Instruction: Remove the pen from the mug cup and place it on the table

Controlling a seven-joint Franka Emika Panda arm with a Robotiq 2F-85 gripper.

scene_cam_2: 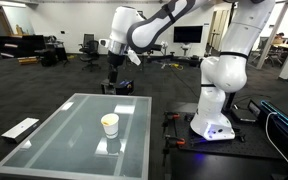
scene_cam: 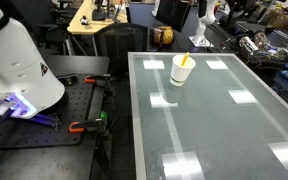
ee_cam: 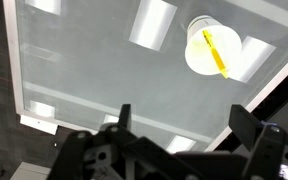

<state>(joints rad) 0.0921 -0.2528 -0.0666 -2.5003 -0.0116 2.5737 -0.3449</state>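
The pen's upper end (scene_cam: 186, 58) (ee_cam: 223, 71) sticks out above the rim of the white mug cup, so my gripper needs to close on it.
The white cup (scene_cam: 181, 70) stands upright on the pale green glass table (scene_cam: 234, 130), near its far end. The yellow-orange pen (scene_cam: 186, 61) leans inside it, tip above the rim. Both exterior views show the cup (scene_cam_2: 109, 124) on the table (scene_cam_2: 54, 135). In the wrist view the cup (ee_cam: 212, 48) with the pen (ee_cam: 216, 52) lies at the upper right, far below on the table (ee_cam: 94, 70). My gripper (ee_cam: 184, 125) is open and empty, high above the table and well apart from the cup. It shows in an exterior view (scene_cam_2: 114, 72) beyond the table's far end.
The robot base (scene_cam: 14, 60) stands on a black perforated bench (scene_cam: 44, 130) with orange clamps (scene_cam: 84, 126) beside the table. A brown round object (scene_cam: 162, 35) sits beyond the table's far edge. A white flat board (scene_cam_2: 21, 127) lies on the floor by the table.
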